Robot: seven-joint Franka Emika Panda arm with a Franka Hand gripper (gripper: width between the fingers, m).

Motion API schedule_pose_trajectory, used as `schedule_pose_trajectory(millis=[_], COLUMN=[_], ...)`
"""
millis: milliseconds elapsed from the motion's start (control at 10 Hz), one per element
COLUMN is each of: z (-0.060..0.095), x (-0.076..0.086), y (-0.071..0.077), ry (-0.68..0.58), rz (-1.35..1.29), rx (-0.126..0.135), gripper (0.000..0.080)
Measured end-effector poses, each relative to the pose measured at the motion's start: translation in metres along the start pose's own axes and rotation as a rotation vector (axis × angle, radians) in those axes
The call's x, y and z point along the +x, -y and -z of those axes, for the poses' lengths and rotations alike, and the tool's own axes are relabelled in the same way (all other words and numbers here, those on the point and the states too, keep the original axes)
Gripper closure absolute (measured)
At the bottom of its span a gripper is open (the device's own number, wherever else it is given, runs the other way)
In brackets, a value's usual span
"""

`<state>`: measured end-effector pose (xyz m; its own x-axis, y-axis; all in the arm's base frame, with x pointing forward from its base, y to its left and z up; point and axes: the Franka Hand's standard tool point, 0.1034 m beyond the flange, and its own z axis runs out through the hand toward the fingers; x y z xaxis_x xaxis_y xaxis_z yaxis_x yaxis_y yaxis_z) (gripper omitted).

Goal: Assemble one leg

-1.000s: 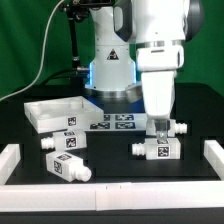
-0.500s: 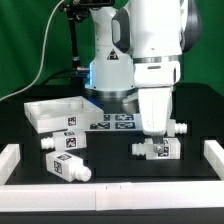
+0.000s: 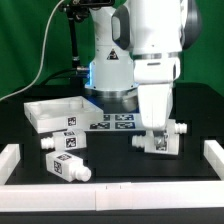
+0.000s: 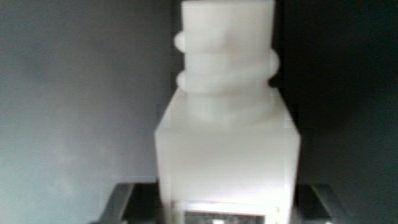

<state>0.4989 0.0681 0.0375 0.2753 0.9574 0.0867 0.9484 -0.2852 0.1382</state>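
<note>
My gripper will put the white leg down on the black table (image 3: pixel 207 122) just beyond the second leg's peg.
My gripper (image 3: pixel 155 134) is shut on a white leg (image 3: pixel 157 143) at the exterior view's right and holds it just off the black table, slightly tilted. In the wrist view the leg (image 4: pixel 224 130) fills the middle, with its round peg pointing away and a tag at its near end, between the dark fingers (image 4: pixel 139 206) of the gripper (image 4: pixel 222 208). A second leg (image 3: pixel 178 128) lies just behind it. Two more legs (image 3: pixel 62 143) (image 3: pixel 68 168) lie at the left. The white square tabletop (image 3: pixel 45 109) sits at the back left.
The marker board (image 3: pixel 115 121) lies in front of the robot base. White rails border the table at the front (image 3: pixel 110 196), left (image 3: pixel 10 160) and right (image 3: pixel 214 155).
The gripper came down over the right front leg and closed on it. The leg has risen slightly and tilted from where it lay.
</note>
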Motion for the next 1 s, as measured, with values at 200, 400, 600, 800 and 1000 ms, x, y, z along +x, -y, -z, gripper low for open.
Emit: schedule_pose_trajectory(millis=[200, 400, 600, 800, 1000], z=[0.022, 0.031, 0.025, 0.025, 0.032], x=[0.013, 0.038, 0.057, 0.055, 0.064], y=[0.012, 0.037, 0.052, 0.05, 0.06], ry=[0.002, -0.02, -0.049, -0.047, -0.061], rz=[-0.055, -0.088, -0.102, -0.105, -0.129], rx=[-0.004, -0.009, -0.02, -0.019, -0.027], gripper=[0.0518, 0.0518, 0.0517, 0.0517, 0.0517])
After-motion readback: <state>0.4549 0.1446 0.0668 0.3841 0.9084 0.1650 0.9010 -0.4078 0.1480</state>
